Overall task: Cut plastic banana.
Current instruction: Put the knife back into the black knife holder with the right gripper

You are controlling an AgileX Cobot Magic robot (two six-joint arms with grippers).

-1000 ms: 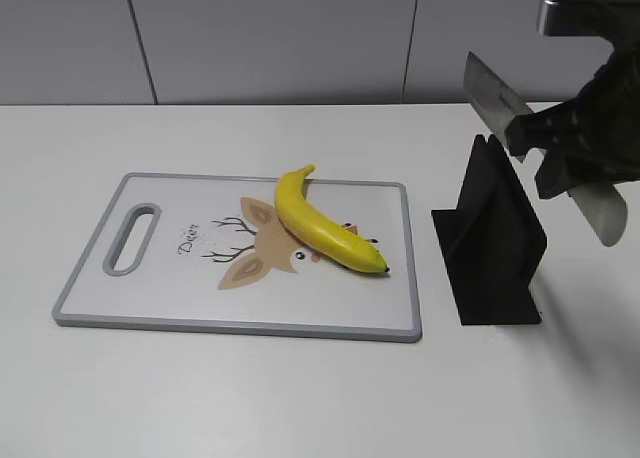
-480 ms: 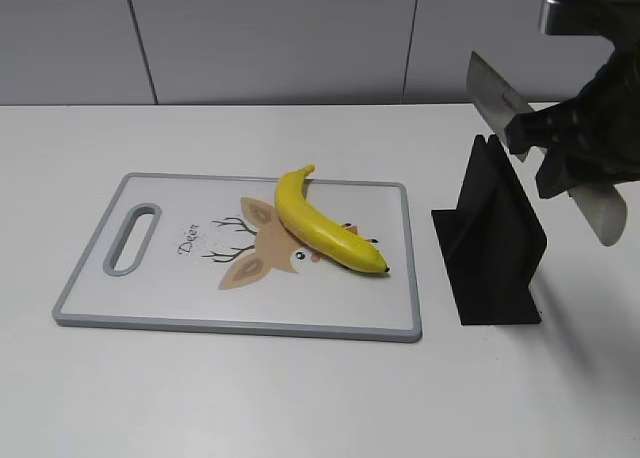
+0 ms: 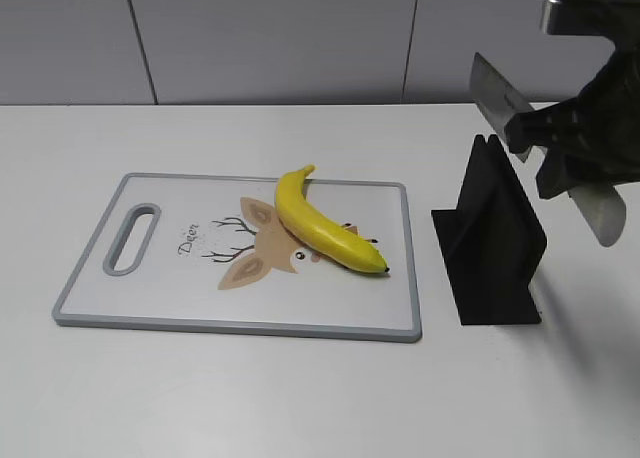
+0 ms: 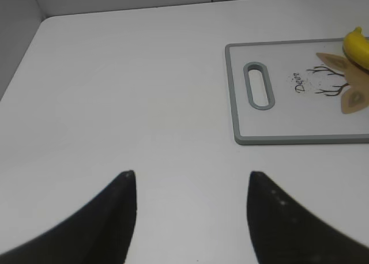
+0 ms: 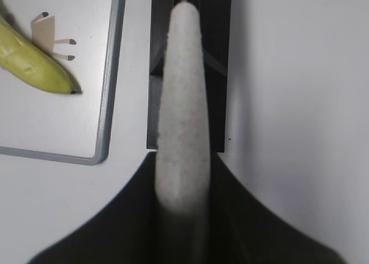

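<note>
My right gripper should let the knife go in the slot (image 3: 524,208) that runs along the top of the black knife stand.
The yellow plastic banana (image 3: 325,223) lies slantwise on the white cutting board (image 3: 160,288), dark tip toward the right. It also shows in the left wrist view (image 4: 358,45) and the right wrist view (image 5: 34,68). My right gripper (image 3: 545,143) is shut on a knife (image 3: 497,91), holding it in the air above the black knife stand (image 3: 495,248), right of the board. In the right wrist view the jaws (image 5: 183,177) clamp the knife's grey handle (image 5: 183,91). My left gripper (image 4: 190,177) is open and empty over bare table, left of the board (image 4: 288,123).
The board has a grey rim, a handle slot (image 3: 133,238) at its left end and a deer drawing. The knife stand (image 5: 216,22) stands close to the board's right edge (image 5: 109,91). A grey wall runs behind the white table.
The right gripper with the knife has drifted very slightly to the right above the stand. The banana and the board have not moved.
</note>
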